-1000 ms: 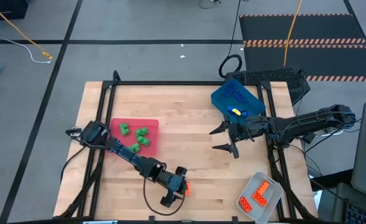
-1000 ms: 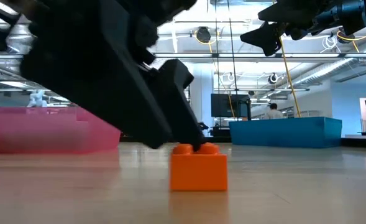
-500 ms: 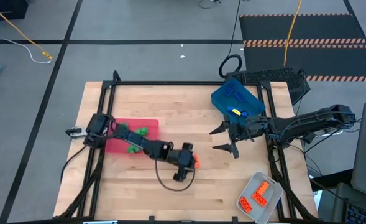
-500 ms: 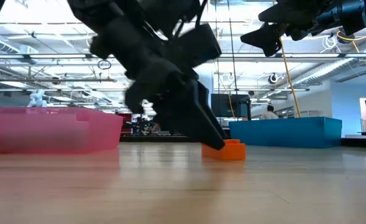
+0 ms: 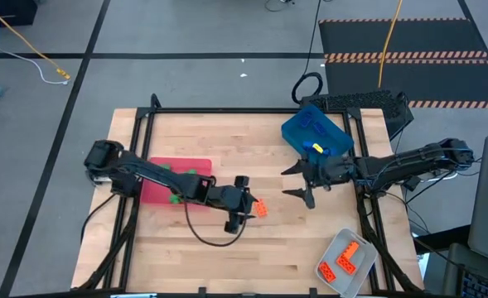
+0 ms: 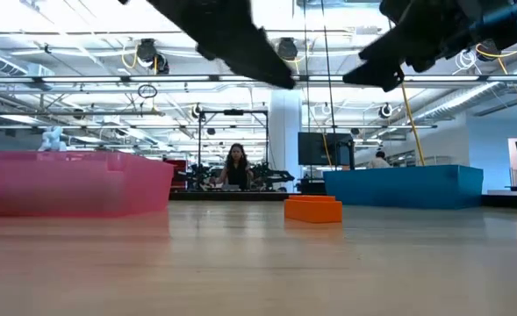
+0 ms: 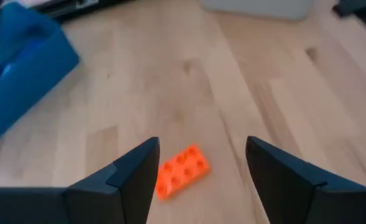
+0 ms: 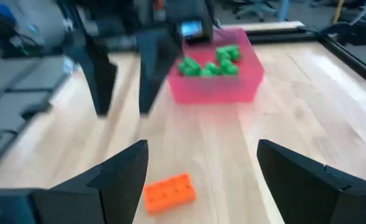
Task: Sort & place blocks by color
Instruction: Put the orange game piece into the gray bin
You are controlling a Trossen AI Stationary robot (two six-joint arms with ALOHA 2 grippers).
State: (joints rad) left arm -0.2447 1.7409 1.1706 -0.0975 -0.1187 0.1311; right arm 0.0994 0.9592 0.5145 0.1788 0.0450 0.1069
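Observation:
The robot's right gripper should next move to the long sides of the orange block (image 5: 262, 209) (image 8: 169, 193) near the middle of the wooden table and close there.
One orange block (image 5: 260, 209) lies flat on the wooden table near its middle, studs up; the left wrist view shows this block (image 7: 181, 170) too. My left gripper (image 5: 245, 204) hangs open above and just left of it, touching nothing, with the block below its fingers (image 7: 201, 149). My right gripper (image 5: 297, 184) waits open in the air near the blue tray (image 5: 314, 132). Green blocks (image 5: 181, 175) lie in the red tray (image 5: 157, 189). Other orange blocks (image 5: 343, 261) lie in the clear-grey tray (image 5: 361, 277).
The red tray stands at the table's left, the blue tray at the far right, the clear-grey tray at the near right corner. Bare wood lies around the orange block (image 6: 313, 209). A black frame (image 5: 227, 110) rims the table. A person (image 6: 237, 167) stands far behind.
My left gripper has swung from near the table's near edge toward its middle, taking the orange block along the tabletop. It has then risen clear of the block and tipped toward level. The block now lies alone on the wood.

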